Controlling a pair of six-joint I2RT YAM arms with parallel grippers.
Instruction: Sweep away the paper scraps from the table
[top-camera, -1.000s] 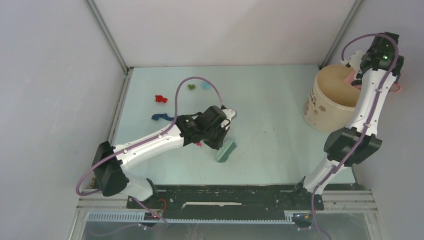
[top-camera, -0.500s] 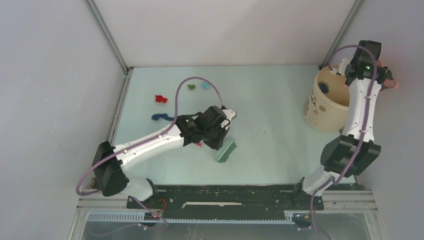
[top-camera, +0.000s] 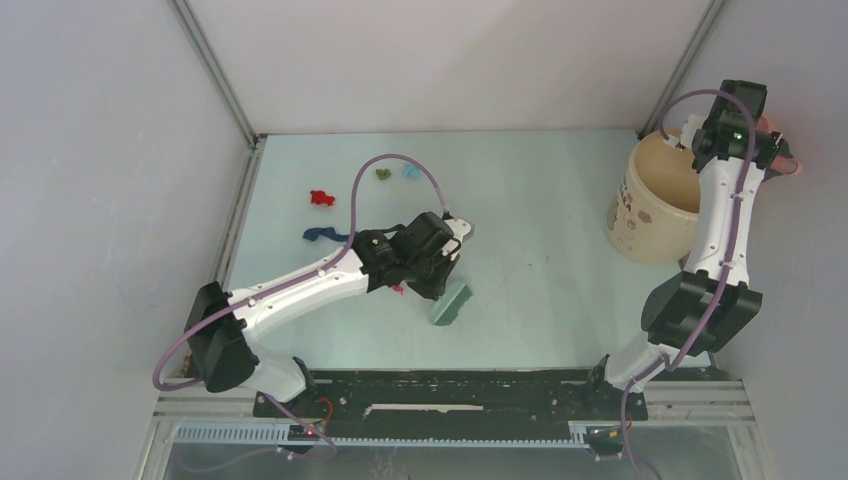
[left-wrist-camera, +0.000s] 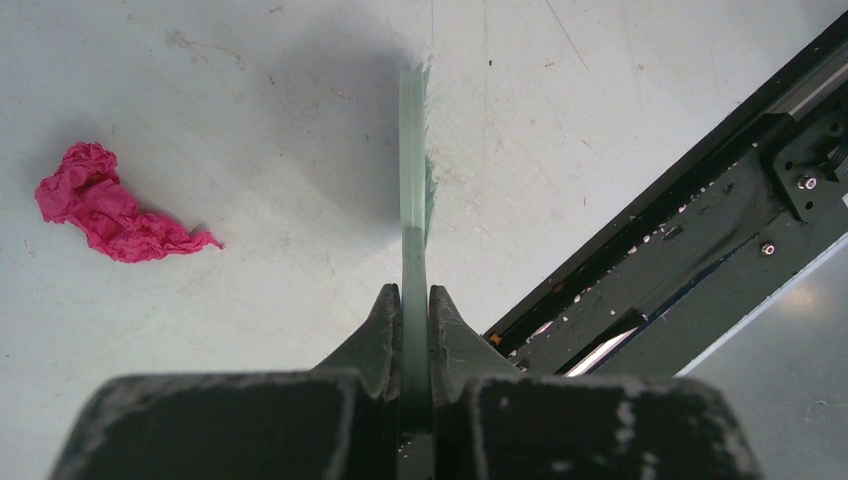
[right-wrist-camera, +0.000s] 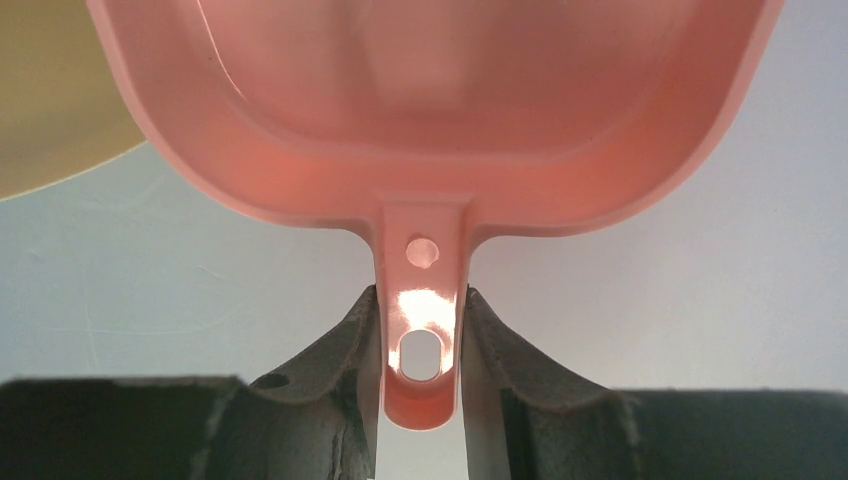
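The salmon-pink dustpan will go down from my right gripper onto the bare table (top-camera: 482, 308), near the table edge closest to me.
Several paper scraps lie on the pale green table (top-camera: 540, 190): red (top-camera: 321, 198), dark blue (top-camera: 320, 235), green (top-camera: 382, 173) and light blue (top-camera: 410, 171) at the back left. A magenta scrap (left-wrist-camera: 110, 205) lies just left of the teal-green brush (left-wrist-camera: 415, 200), half hidden under the arm in the top view (top-camera: 398, 288). My left gripper (left-wrist-camera: 415, 300) is shut on the brush (top-camera: 452, 302), whose bristles rest on the table. My right gripper (right-wrist-camera: 421, 310) is shut on the handle of the salmon-pink dustpan (right-wrist-camera: 430, 90), held high beside the bucket's far right rim (top-camera: 775, 152).
A beige bucket (top-camera: 650, 210) stands at the table's back right. Grey walls close in the left, back and right sides. A black base rail (top-camera: 450, 395) runs along the near edge, close to the brush.
The right arm has swung the dustpan from over the bucket's mouth up and toward the back right wall. The left arm and brush have not moved.
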